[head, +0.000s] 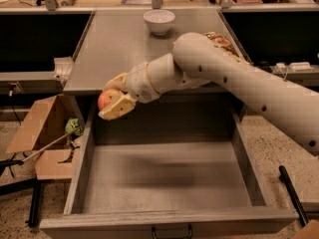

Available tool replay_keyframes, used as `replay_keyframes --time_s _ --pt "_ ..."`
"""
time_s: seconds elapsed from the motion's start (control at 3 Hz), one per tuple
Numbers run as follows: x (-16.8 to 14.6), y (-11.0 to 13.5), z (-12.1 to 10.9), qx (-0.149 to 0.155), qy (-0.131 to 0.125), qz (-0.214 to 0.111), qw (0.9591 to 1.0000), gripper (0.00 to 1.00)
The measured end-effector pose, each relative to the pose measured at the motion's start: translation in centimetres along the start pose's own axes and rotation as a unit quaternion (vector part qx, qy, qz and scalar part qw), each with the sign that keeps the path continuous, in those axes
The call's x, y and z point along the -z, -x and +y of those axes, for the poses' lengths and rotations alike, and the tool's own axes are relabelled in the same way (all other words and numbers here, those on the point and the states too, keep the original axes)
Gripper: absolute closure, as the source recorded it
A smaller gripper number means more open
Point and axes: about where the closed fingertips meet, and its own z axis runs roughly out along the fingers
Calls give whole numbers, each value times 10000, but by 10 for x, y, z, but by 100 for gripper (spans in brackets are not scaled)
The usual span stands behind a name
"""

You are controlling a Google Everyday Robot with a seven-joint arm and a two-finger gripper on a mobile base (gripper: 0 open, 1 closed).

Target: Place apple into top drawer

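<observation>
I need to release the apple, now hanging above the open drawer's corner, on the drawer's grey bottom near its middle [142, 157], slightly toward the cardboard box.
The red-orange apple [106, 98] is held between the cream fingers of my gripper [113, 96], which is shut on it. The gripper hangs just off the front left edge of the cabinet top, above the far left corner of the open top drawer [167, 180]. The drawer is pulled fully out; its flat grey floor holds nothing. A small dark handle [171, 231] shows on its front. My white arm reaches in from the right, across the front of the cabinet top.
A white bowl [159, 21] stands at the back of the grey cabinet top [124, 49]. A snack bag [219, 40] lies partly hidden behind my arm. An open cardboard box [42, 133] sits on the floor to the left. A dark pole [294, 193] lies at right.
</observation>
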Motion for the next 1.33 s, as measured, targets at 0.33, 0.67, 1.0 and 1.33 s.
replay_keyframes --time_s 0.33,0.67,1.0,1.33 --pt "2 -52 29 -205 3 256 9995 100" --pt "-5 -98 50 -593 -158 266 9978 100" --pt "-17 -135 59 -855 -437 317 9949 100" --pt "-24 -168 59 -1060 -716 262 9914 100"
